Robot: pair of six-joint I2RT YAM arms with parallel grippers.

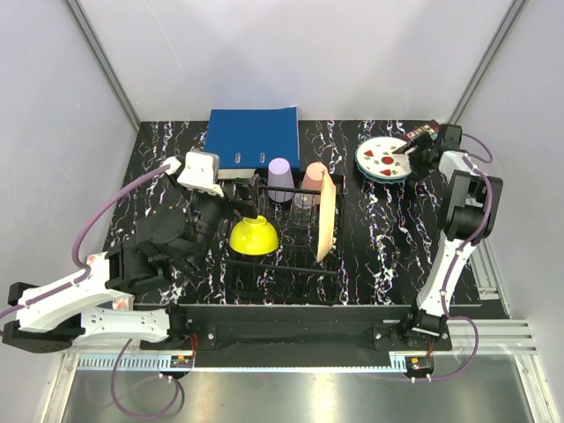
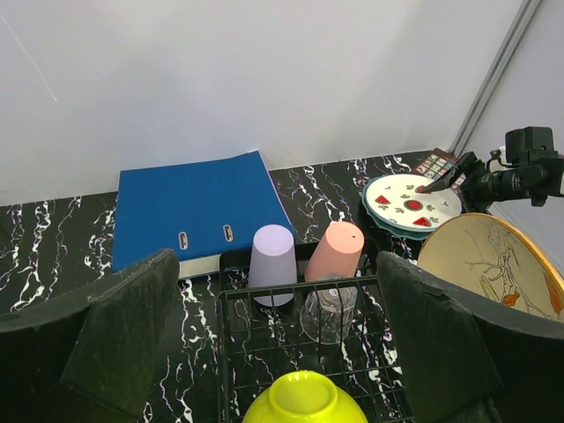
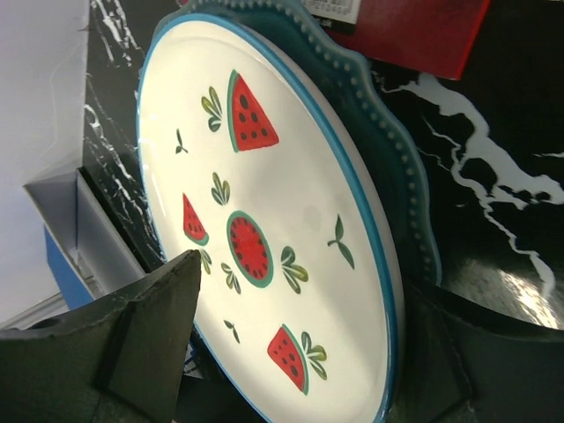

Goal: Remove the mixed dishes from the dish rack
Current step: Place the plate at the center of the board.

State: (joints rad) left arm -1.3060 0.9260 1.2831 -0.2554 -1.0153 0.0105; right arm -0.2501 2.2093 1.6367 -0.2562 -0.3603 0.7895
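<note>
My right gripper needs to grip its rim (image 3: 381,251), that of the watermelon plate sitting off-centre on the teal plate, and pull the watermelon plate to the middle before backing away.
The black wire dish rack (image 1: 284,262) holds an upturned yellow bowl (image 1: 254,235), a lilac cup (image 1: 280,179), a salmon-pink cup (image 1: 314,175), a clear glass (image 1: 304,208) and a peach plate (image 1: 326,216) standing on edge. My left gripper (image 1: 238,203) is open and empty above the rack's left side, the bowl (image 2: 304,401) well below its fingers. The watermelon plate (image 1: 383,159) lies on the teal plate (image 3: 401,150) at the back right. My right gripper (image 3: 304,273) is open, its fingers on either side of the watermelon plate's (image 3: 273,229) near rim.
A blue binder (image 1: 251,137) lies behind the rack. A red box (image 1: 421,134) sits behind the stacked plates at the back right corner. White walls enclose the black marbled table (image 1: 388,247).
</note>
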